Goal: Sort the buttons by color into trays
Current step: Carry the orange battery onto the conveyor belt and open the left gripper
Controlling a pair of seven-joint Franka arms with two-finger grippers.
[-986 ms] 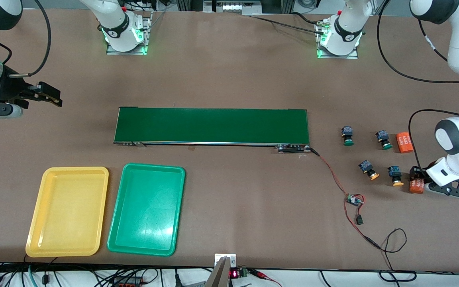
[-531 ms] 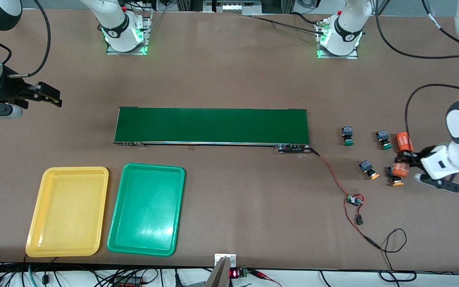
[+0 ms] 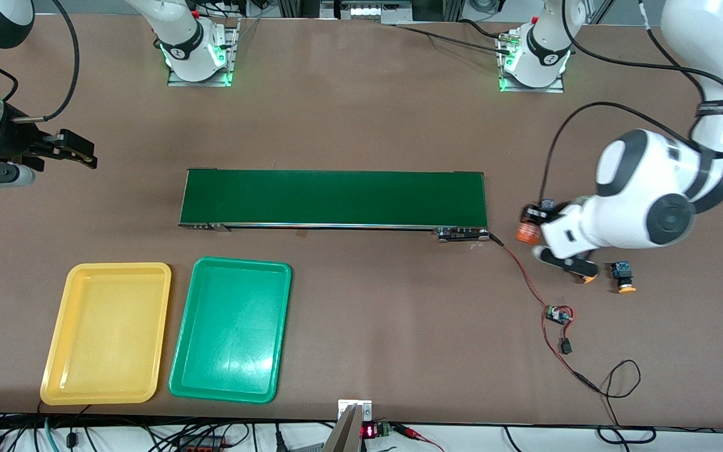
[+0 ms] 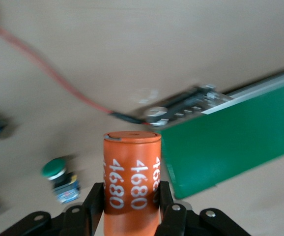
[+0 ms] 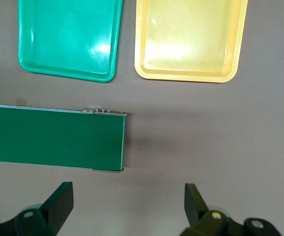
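Observation:
Next, I open my left gripper and let go of the orange cylinder on the dark-green conveyor belt point(image 3: 439, 191) point(image 4: 220, 155), close to the end that has the red wire.
My left gripper point(image 3: 528, 227) is shut on an orange cylinder point(image 3: 527, 234) printed "4680", held up over the table just off the conveyor's end. In the left wrist view the cylinder point(image 4: 132, 172) stands between the black fingers point(image 4: 94, 204) of the left gripper point(image 4: 129, 191). A green-capped button point(image 4: 58, 176) lies below it. One yellow-capped button point(image 3: 623, 277) lies in the open and another point(image 3: 589, 278) peeks from under the left hand. The yellow tray point(image 3: 107, 333) and green tray point(image 3: 230, 329) lie side by side. My right gripper point(image 3: 85, 156) waits open at the right arm's end of the table.
The long dark-green conveyor belt point(image 3: 333, 198) crosses the table's middle. A red wire point(image 3: 524, 276) runs from its end to a small circuit board point(image 3: 559, 314). From the right wrist I see the green tray point(image 5: 68, 39), yellow tray point(image 5: 188, 39) and belt point(image 5: 53, 140).
My left arm has lifted the orange cylinder off the table at its own end and carried it over the buttons toward the conveyor's end. The right arm has not moved.

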